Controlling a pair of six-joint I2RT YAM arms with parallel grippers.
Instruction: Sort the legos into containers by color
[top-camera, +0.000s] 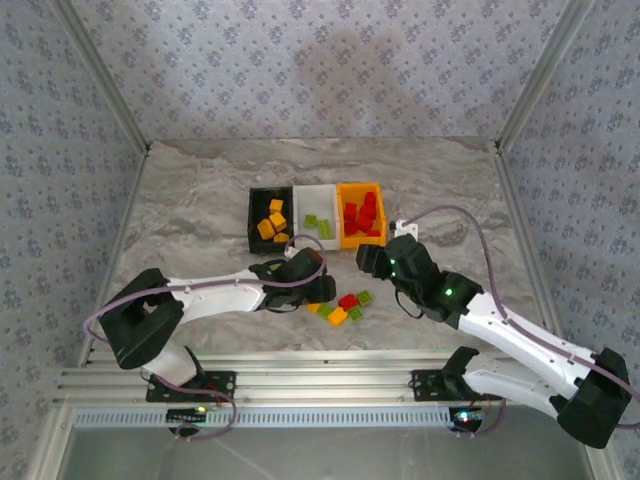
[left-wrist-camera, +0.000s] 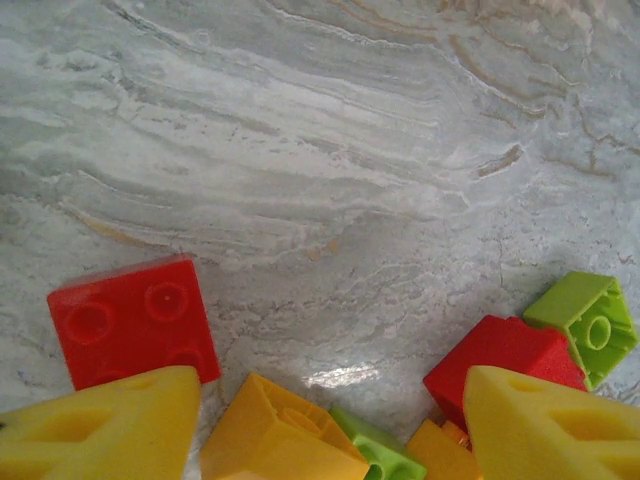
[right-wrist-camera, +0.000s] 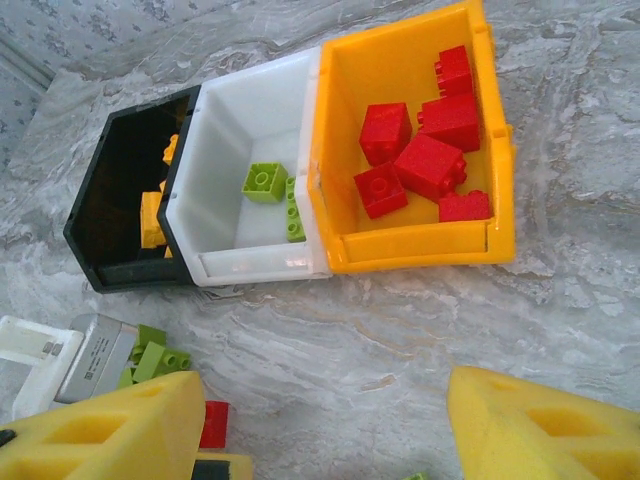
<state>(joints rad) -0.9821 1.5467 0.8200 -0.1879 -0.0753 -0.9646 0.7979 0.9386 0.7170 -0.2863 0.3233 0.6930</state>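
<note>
My left fingers straddle the orange-yellow and green bricks, so next I shift and grip the orange-yellow brick alone (left-wrist-camera: 275, 435).
Three containers stand in a row at mid-table: a black bin (top-camera: 252, 215) with orange-yellow legos (top-camera: 272, 222), a white bin (top-camera: 318, 192) with green legos (top-camera: 320, 226), and an orange bin (top-camera: 342, 215) with red legos (top-camera: 362, 215). Loose legos (top-camera: 340, 305) lie in front of them. My left gripper (left-wrist-camera: 325, 430) is low over this pile, open, with an orange-yellow brick (left-wrist-camera: 280, 435) and a green brick (left-wrist-camera: 385, 455) between its fingers. A red brick (left-wrist-camera: 135, 320) lies to its left; another red brick (left-wrist-camera: 505, 360) and a green brick (left-wrist-camera: 590, 320) to its right. My right gripper (right-wrist-camera: 325, 430) hangs open and empty before the bins.
The right wrist view looks into the orange bin (right-wrist-camera: 400, 60), the white bin (right-wrist-camera: 240, 120) and the black bin (right-wrist-camera: 130, 275). Green bricks (right-wrist-camera: 150, 355) and a red brick (right-wrist-camera: 213, 423) lie at its lower left. Patterned walls enclose the marble table (top-camera: 200, 200).
</note>
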